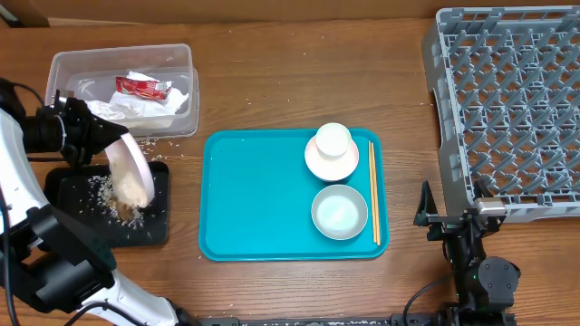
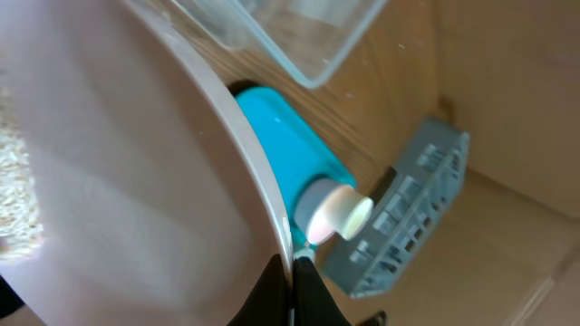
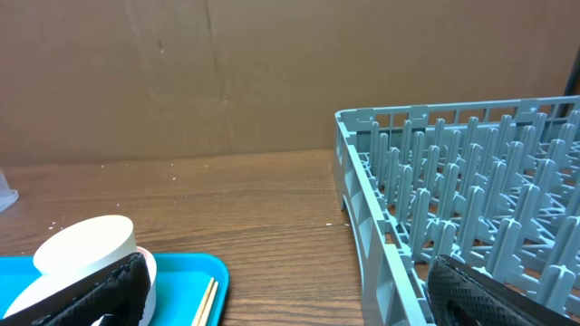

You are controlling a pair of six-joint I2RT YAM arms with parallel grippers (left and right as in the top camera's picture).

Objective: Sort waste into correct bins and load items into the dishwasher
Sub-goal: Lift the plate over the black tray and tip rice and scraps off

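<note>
The white plate will go down on the empty part of the teal tray (image 1: 254,192) beside the bowls, set there by my left gripper.
My left gripper (image 1: 116,145) is shut on the rim of the white plate (image 1: 131,172), held tilted over the black tray (image 1: 68,195). Rice grains (image 1: 116,201) lie on that tray and cling to the plate. In the left wrist view the jaws (image 2: 292,272) pinch the plate's edge (image 2: 136,181). The clear tub (image 1: 172,63) holds crumpled napkins (image 1: 136,109) and the red wrapper (image 1: 140,87). A white cup (image 1: 333,140) sits in a bowl (image 1: 326,165); a second bowl (image 1: 339,211) and chopsticks (image 1: 373,190) lie on the teal tray (image 1: 254,199). My right gripper (image 1: 449,222) is open and empty beside the grey dish rack (image 1: 507,109).
Loose rice is scattered on the wooden table near the tub (image 1: 154,145). The right wrist view shows its open jaws (image 3: 299,303), the cup (image 3: 86,249), chopsticks (image 3: 207,303), the rack's wall (image 3: 362,208), and a cardboard wall (image 3: 272,72) behind.
</note>
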